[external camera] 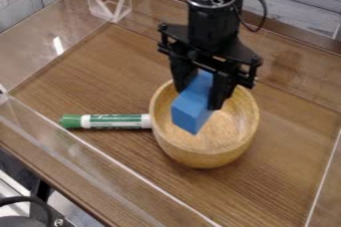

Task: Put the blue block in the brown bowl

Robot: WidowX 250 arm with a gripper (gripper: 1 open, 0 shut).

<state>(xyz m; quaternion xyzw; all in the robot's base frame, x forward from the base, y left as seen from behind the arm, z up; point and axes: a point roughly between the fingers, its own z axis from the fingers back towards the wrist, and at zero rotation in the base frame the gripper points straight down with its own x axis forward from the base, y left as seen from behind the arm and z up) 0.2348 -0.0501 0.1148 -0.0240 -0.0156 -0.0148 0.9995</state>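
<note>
My gripper is going to let go of the blue block on the middle of the brown bowl's bottom (202, 121).
My gripper (206, 84) points straight down over the brown bowl (233, 141), shut on the blue block (194, 107). The block hangs tilted between the black fingers, its lower end down inside the bowl's rim on the left half. Whether the block touches the bowl's floor I cannot tell. The bowl is wide, round, light-brown wood and stands on the wooden table right of centre.
A green-and-white marker pen (106, 121) lies on the table just left of the bowl. Clear plastic walls (54, 42) fence the wooden table (94, 77) on all sides. A small clear stand (110, 6) sits at the back left.
</note>
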